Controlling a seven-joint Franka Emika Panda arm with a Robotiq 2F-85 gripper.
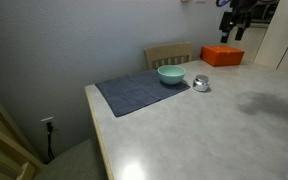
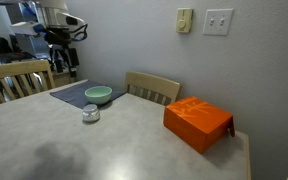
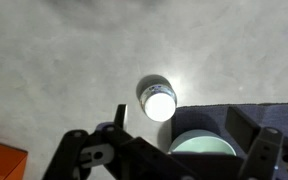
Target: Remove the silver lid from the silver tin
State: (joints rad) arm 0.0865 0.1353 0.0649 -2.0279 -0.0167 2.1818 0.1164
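Next, I move my gripper down to the outer edge of the silver lid (image 1: 201, 79) (image 3: 160, 102), on top of the silver tin, and close it there.
The silver tin (image 1: 200, 84) stands on the pale table next to the teal bowl (image 1: 171, 74). It also shows in an exterior view (image 2: 91, 115) and in the wrist view (image 3: 157, 99). The silver lid (image 3: 160, 104) sits on top of it and glares bright white. My gripper (image 1: 236, 22) hangs high above the table, also seen in an exterior view (image 2: 62, 47). In the wrist view the gripper (image 3: 182, 130) is open and empty, with its fingers spread over the bowl (image 3: 202, 145), well above the tin.
The bowl rests on a dark grey mat (image 1: 134, 90). An orange box (image 1: 222, 56) lies near the table's far edge, also in an exterior view (image 2: 197, 123). A wooden chair (image 2: 152, 88) stands behind the table. The wall is close behind.
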